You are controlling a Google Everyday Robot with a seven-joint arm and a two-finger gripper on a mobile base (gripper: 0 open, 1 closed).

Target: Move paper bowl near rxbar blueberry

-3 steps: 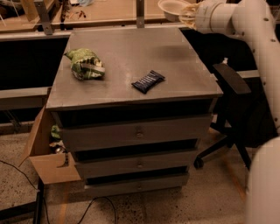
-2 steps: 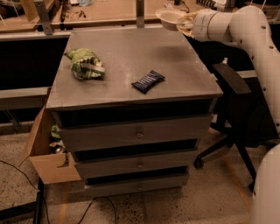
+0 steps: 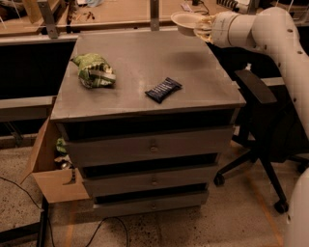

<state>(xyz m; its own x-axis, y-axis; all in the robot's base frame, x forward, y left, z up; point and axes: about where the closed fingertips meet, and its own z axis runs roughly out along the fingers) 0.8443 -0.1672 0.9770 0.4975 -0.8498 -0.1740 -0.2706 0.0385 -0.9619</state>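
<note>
The robot's gripper will set the paper bowl down on the grey cabinet top (image 3: 179, 77), against the far end of the rxbar blueberry.
The cream-white paper bowl (image 3: 185, 21) is held in the air above the far right corner of the grey cabinet top (image 3: 140, 62). My gripper (image 3: 203, 29) reaches in from the right and is shut on the bowl's right rim. The white arm runs off to the right. The rxbar blueberry (image 3: 163, 89), a flat dark navy bar, lies on the cabinet top, right of centre and toward the front. The bowl is well behind and to the right of the bar.
A crumpled green and white snack bag (image 3: 93, 70) lies on the left of the top. A black office chair (image 3: 260, 120) stands right of the cabinet. A cardboard box (image 3: 50, 169) sits at lower left. A wooden bench (image 3: 120, 12) runs behind.
My gripper has lowered the bowl slightly, still above the cabinet's far right corner. The bar and the bag have not moved.
</note>
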